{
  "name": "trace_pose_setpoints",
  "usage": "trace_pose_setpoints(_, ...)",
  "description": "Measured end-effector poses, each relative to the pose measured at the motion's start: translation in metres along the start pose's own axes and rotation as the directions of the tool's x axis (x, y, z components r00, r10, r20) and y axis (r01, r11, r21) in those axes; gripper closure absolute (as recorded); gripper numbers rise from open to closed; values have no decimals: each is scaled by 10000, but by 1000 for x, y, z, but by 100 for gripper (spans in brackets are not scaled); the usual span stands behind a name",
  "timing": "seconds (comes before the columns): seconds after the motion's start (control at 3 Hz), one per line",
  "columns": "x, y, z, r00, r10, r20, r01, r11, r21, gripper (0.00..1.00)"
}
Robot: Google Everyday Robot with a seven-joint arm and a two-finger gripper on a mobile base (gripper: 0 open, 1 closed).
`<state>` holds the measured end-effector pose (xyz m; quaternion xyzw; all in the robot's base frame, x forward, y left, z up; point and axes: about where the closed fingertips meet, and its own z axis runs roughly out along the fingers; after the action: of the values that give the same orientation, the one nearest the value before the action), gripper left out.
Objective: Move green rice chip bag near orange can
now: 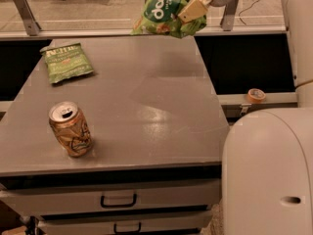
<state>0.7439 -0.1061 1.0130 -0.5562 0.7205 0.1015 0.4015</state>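
I need to release the green rice chip bag on the middle of the grey table [140, 96], beside the orange can.
The green rice chip bag [164, 15] is bright light green with a dark green round logo. It hangs in the air above the far right edge of the grey table [146, 102]. My gripper [191, 10] is shut on the bag's right side and holds it well clear of the tabletop. The orange can [71, 129] stands upright near the table's front left corner, with a silver top and a dark pattern on its side. The bag is far from the can, across the table.
A duller olive-green bag [66, 61] lies flat at the table's far left. An orange tape roll [256, 95] sits on a ledge to the right. Two drawers with handles [118, 199] front the table. My white arm [269, 170] fills the lower right.
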Motion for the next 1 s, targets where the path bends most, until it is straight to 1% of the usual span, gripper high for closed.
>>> trace_pose_setpoints(0.33,2,10,7,9998,-89,-149,84,9995,-305,100)
trace_pose_setpoints(0.67,-2,34,10,9995,-297,-126,286,9964,-802,100)
trace_pose_setpoints(1.0,-10,69,3,9994,-312,171,330,9925,-1174,100)
